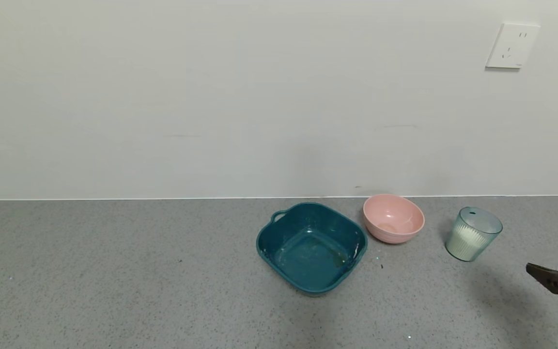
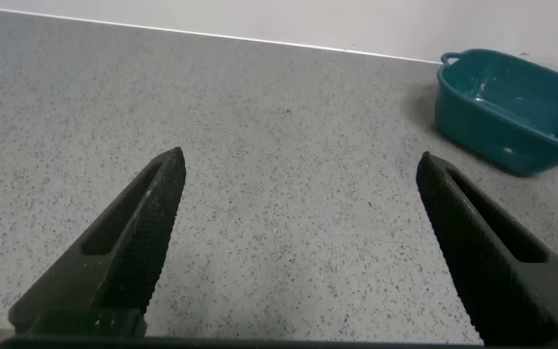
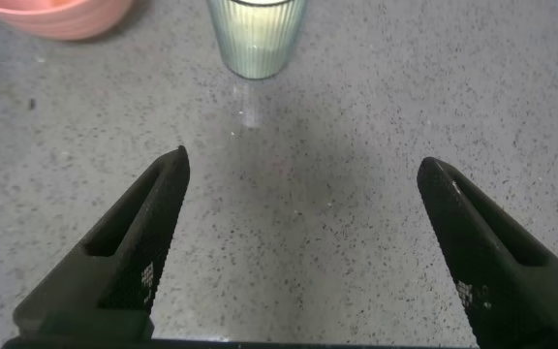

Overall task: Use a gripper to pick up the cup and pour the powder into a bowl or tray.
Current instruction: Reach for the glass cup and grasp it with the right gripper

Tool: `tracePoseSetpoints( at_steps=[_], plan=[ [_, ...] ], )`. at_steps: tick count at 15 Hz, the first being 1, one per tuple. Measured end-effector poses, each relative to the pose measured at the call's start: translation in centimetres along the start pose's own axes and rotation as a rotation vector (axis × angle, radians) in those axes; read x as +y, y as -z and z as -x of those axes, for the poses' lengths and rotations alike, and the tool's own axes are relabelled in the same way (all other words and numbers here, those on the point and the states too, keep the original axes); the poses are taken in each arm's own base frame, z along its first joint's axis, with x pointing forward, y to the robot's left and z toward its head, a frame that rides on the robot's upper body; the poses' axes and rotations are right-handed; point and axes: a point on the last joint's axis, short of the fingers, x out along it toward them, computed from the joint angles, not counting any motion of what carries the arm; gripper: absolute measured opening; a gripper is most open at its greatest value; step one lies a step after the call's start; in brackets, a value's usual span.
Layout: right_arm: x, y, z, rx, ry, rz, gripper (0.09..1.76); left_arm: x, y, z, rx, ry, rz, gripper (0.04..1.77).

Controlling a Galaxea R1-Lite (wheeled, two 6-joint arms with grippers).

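The blue-green cup is next for my right gripper. It should go there and close around the middle of its ribbed sides (image 1: 472, 238) (image 3: 258, 37), below the cup's rim.
The ribbed pale blue-green cup (image 1: 472, 234) stands upright on the grey counter at the right, with white powder (image 1: 465, 241) showing through its wall. The pink bowl (image 1: 393, 218) sits to its left, near the wall. My right gripper (image 1: 533, 271) enters at the right edge, in front of and to the right of the cup; it is open and empty. In the right wrist view the gripper (image 3: 301, 160) faces the cup (image 3: 256, 37), which stands ahead, apart from the fingers, with the bowl (image 3: 61, 15) beside it. My left gripper (image 2: 301, 160) is open over bare counter.
A dark teal square tray (image 1: 312, 247) with handles sits left of the pink bowl, also seen in the left wrist view (image 2: 511, 107). A white wall with a socket (image 1: 511, 46) rises behind the counter. A few white specks lie on the counter near the tray.
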Motion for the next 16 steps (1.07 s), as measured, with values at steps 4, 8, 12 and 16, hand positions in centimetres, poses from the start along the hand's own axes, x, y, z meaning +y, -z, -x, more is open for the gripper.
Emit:
tracePoseSetpoints(
  at_steps=[4, 8, 12, 16],
  plan=[
    [-0.1, 0.7, -3.2, 0.034, 0.005, 0.024, 1.71, 0.0, 0.0, 0.0, 0.0, 0.0, 0.0, 1.72],
    [-0.1, 1.5, -6.3, -0.009, -0.037, 0.045, 1.71, 0.0, 0.0, 0.0, 0.0, 0.0, 0.0, 1.72],
    [-0.1, 2.3, -8.7, -0.019, -0.071, 0.056, 1.71, 0.0, 0.0, 0.0, 0.0, 0.0, 0.0, 1.72],
    [0.2, 2.6, -10.5, -0.018, -0.083, 0.064, 1.71, 0.0, 0.0, 0.0, 0.0, 0.0, 0.0, 1.72]
  ],
)
